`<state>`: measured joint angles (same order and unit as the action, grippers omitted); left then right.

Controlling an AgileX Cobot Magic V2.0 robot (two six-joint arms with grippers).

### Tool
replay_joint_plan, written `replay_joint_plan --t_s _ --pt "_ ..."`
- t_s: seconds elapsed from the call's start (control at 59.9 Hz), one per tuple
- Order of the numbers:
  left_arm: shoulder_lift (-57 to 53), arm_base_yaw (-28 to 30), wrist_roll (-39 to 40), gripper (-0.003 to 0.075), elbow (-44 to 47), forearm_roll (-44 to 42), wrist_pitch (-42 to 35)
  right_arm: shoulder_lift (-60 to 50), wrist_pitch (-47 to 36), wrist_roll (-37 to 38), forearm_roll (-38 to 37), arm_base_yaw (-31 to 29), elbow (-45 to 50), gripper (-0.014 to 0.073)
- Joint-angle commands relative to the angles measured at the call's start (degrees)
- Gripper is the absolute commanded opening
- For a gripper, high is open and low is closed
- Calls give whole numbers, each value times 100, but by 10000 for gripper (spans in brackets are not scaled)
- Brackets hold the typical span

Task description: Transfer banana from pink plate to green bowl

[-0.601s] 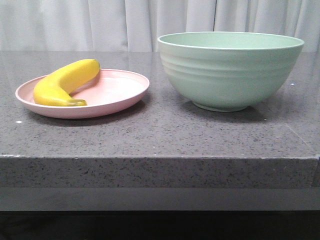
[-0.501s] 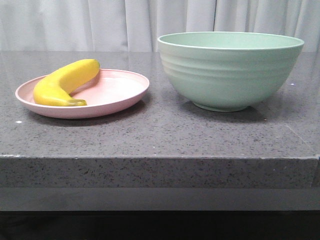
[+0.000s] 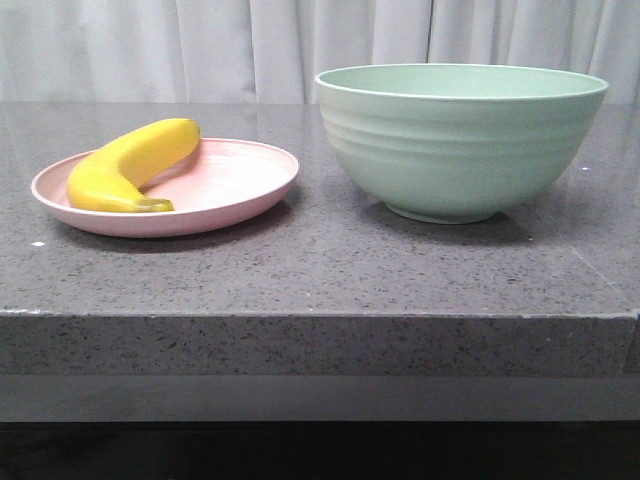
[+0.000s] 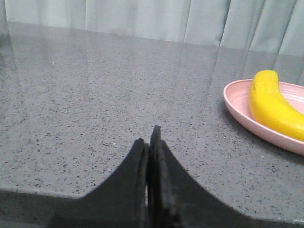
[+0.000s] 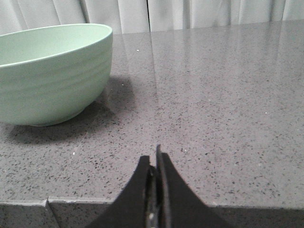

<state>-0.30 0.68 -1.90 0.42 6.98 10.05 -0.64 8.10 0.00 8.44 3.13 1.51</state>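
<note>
The yellow banana's middle [image 3: 122,164] [image 4: 270,101] is on the pink plate. My left gripper goes there next and closes on it.
The yellow banana [image 3: 128,164] lies on the left half of the pink plate [image 3: 235,185], on the left of the grey stone table. The green bowl [image 3: 460,135] stands upright to the right of the plate, empty as far as I can see. Neither gripper shows in the front view. In the left wrist view my left gripper [image 4: 149,137] is shut and empty, low over the table, with the banana [image 4: 273,104] and plate [image 4: 237,102] off to one side. In the right wrist view my right gripper [image 5: 153,159] is shut and empty near the table's front edge, apart from the bowl [image 5: 50,71].
The table's front edge [image 3: 320,315] runs across the front view below the plate and bowl. A pale curtain [image 3: 250,50] hangs behind the table. Bare table surface lies between plate and bowl.
</note>
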Motion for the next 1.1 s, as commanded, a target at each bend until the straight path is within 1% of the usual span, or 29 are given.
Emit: replay_joint_plan --t_s 0.0,0.651,0.735,0.818,0.935,1.019,1.085 --pt "-97 1 35 -20 21 22 -500 -127 -431 0 -42 -24 7 -116" --pt "-97 1 35 -20 21 22 -515 -127 -474 0 -42 -24 7 -116" --pt "-97 1 35 -20 -94 277 -661 -127 -694 0 -42 -24 -37 -116" --pt "-83 1 35 -20 -414 278 -601 -127 -479 0 -49 -24 -397 -116" --pt "141 1 35 -20 -1128 278 -395 58 261 -89 -176 -26 -1265 -115" --pt "512 1 35 -20 -1715 278 -305 464 623 -89 -292 -26 -1955 -115" --pt "998 1 35 -20 -2130 278 -232 828 741 -89 -310 -26 -2350 -115"
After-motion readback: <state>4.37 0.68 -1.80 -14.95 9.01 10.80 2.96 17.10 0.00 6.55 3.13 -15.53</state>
